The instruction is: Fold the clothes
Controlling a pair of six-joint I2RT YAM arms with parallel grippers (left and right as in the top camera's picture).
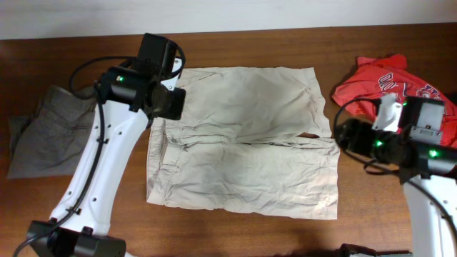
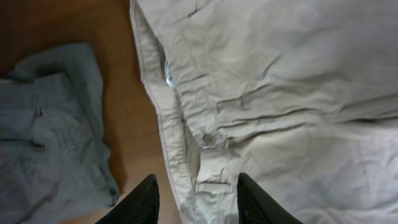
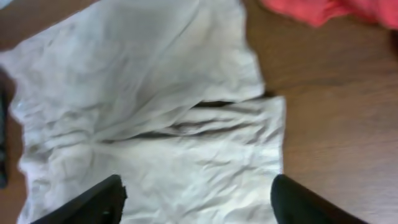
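Note:
My right gripper closes next on the near leg's inner edge (image 1: 291,145) (image 3: 191,134) on the pale beige shorts, beside the gap between the legs.
The pale beige shorts (image 1: 243,143) lie spread flat on the wooden table, waistband to the left and leg hems to the right. My left gripper (image 1: 168,103) hovers over the upper part of the waistband. In the left wrist view it is open (image 2: 198,202), with the waistband and a belt loop (image 2: 186,143) between its fingers. My right gripper (image 1: 345,135) is at the shorts' right edge near the gap between the legs. In the right wrist view it is wide open (image 3: 199,205) above the shorts' cloth (image 3: 155,112) and holds nothing.
Darker grey-olive shorts (image 1: 50,128) lie folded at the left, close to the waistband; they also show in the left wrist view (image 2: 50,137). A red T-shirt with white lettering (image 1: 389,82) lies at the back right, also in the right wrist view (image 3: 323,9).

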